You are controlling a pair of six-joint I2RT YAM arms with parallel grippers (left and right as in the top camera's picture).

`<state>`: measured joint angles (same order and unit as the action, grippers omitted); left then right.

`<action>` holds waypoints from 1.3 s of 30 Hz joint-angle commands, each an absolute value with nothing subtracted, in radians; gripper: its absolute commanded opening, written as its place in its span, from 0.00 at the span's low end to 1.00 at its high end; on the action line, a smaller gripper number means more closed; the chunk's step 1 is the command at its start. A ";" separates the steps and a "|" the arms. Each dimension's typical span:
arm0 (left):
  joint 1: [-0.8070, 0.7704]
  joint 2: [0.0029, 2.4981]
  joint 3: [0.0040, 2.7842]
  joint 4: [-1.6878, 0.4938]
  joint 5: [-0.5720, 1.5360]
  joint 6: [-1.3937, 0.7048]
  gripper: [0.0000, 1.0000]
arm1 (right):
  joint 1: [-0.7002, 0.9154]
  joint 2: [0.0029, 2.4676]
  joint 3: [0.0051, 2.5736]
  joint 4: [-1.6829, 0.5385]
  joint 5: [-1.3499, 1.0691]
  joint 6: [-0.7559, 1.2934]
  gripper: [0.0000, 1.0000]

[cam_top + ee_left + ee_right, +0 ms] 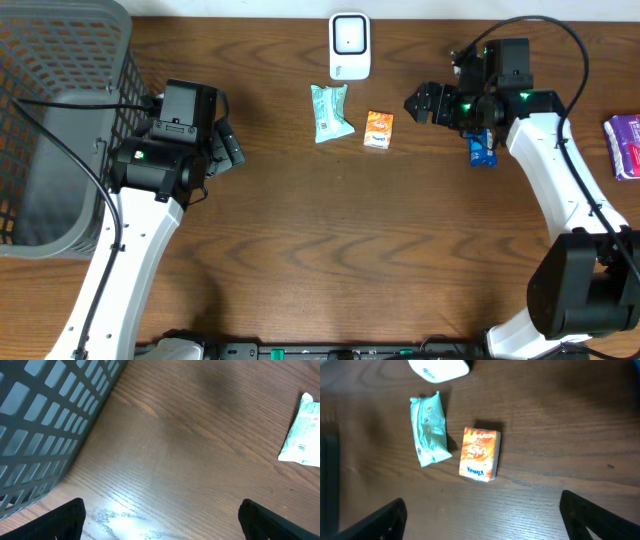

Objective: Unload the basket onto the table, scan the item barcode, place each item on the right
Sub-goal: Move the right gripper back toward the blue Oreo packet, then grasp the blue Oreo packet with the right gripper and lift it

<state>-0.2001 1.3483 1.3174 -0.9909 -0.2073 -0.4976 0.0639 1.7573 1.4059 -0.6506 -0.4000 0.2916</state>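
Note:
The robot's right gripper will next go to the blue item's middle (481,136), under the robot's right arm, and close there.
A white barcode scanner (350,45) stands at the back middle of the table. In front of it lie a pale green packet (330,111) and a small orange box (378,130). My right gripper (416,104) hovers just right of the orange box, open and empty. In the right wrist view the orange box (480,453) and green packet (430,430) lie ahead of the open gripper (482,520), with the scanner (440,367) at the top edge. My left gripper (232,148) is open over bare wood, far left of the items. The left wrist view shows the left gripper (162,520) open, the green packet (302,432) far to the right.
A grey plastic basket (60,120) fills the left end of the table, close beside the left arm; the basket (45,420) wall shows in the left wrist view. A blue item (483,149) lies under the right arm. A purple packet (625,145) sits at the right edge.

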 commanded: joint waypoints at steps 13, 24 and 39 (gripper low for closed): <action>-0.197 1.350 1.319 -0.994 -0.202 -0.506 0.98 | -0.139 1.753 1.609 -0.938 -0.117 0.279 0.91; -0.197 1.350 1.319 -0.994 -0.202 -0.506 0.98 | -0.222 1.910 1.606 -0.786 -0.087 0.155 0.99; -0.197 1.350 1.319 -0.994 -0.202 -0.506 0.98 | -0.077 2.042 1.606 -0.632 0.027 -0.009 0.72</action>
